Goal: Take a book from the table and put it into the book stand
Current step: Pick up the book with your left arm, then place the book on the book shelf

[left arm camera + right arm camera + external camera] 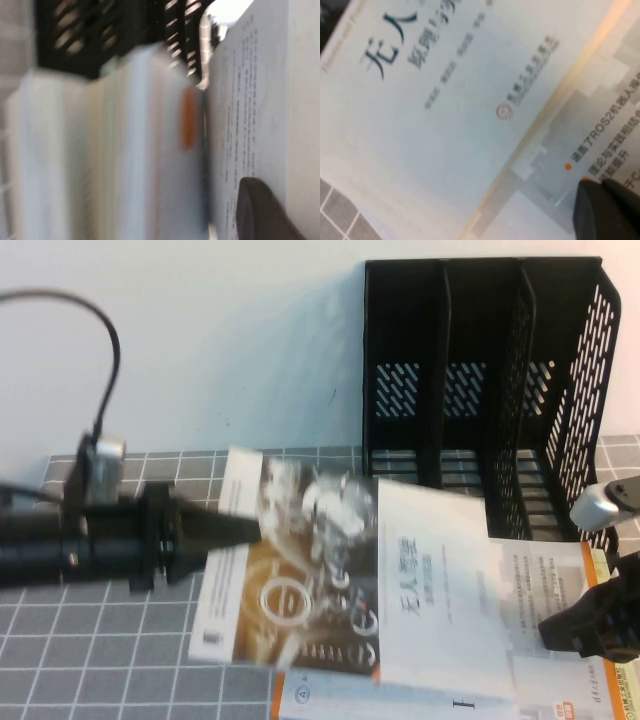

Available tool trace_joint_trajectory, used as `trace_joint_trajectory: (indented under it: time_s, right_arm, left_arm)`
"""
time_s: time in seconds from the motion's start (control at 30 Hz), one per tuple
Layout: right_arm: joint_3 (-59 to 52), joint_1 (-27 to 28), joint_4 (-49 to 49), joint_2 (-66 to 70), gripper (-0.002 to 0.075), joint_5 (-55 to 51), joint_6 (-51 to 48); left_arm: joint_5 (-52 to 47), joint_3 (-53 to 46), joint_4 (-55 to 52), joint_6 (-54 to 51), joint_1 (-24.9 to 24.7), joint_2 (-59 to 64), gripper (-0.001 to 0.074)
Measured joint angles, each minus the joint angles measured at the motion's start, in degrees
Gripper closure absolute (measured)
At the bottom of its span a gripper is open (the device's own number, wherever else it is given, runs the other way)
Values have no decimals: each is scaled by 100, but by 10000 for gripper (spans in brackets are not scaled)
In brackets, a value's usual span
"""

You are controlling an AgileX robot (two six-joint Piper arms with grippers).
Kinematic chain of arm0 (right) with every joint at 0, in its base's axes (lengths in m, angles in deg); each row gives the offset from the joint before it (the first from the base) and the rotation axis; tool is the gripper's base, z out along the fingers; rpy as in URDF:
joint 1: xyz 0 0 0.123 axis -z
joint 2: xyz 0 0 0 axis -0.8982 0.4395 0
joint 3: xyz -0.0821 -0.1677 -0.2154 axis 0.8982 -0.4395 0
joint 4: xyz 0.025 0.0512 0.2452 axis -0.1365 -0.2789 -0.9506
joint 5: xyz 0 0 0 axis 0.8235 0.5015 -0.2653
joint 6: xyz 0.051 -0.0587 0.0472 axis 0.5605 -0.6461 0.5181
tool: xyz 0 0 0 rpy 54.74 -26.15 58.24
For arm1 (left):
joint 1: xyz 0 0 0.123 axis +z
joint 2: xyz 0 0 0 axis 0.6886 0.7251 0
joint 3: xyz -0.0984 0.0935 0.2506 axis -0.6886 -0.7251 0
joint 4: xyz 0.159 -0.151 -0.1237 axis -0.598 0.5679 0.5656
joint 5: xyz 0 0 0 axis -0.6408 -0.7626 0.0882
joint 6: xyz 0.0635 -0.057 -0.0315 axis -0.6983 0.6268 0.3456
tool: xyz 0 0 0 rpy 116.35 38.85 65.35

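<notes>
The robot's left gripper needs to stand the dashboard-art book in the book stand's end compartment [408,511] closest to the black cable.
The book [330,570], with dark dashboard art, orange circles and a white band with a blue title, is held tilted above the table [100,660]. My left gripper [250,528] is shut on its left edge. In the left wrist view one finger [265,215] presses on the book's printed face [260,100], with the book stand [100,35] beyond. The black three-compartment book stand [480,370] is upright at the back right, and no book shows in it. My right gripper [552,630] is shut, its tips [607,200] resting on the white ROS2 book [600,135] beside the lifted book [445,110].
The white ROS2 book [540,580] lies flat at the front right, partly under the lifted book. An orange-edged cover [300,695] shows at the table's front edge. A black cable [100,330] loops above the left arm. Gridded cloth [335,210] is bare on the left.
</notes>
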Motion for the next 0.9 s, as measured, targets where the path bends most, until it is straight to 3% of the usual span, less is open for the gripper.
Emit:
trace_joint_trajectory:
  time_s: [0.33, 0.57, 0.9]
  right_arm:
    - [-60, -33, 609, -523, 728, 177, 118]
    - [65, 15, 1030, -1607, 728, 7, 254]
    - [311, 15, 1462, -3221, 728, -645, 675]
  left_arm:
    - [567, 2900, -1722, 2176, -477, -156, 635]
    - [1078, 5033, -2933, 3597, -907, 308, 636]
    - [1676, 6081, -4142, 4821, -1439, 1003, 636]
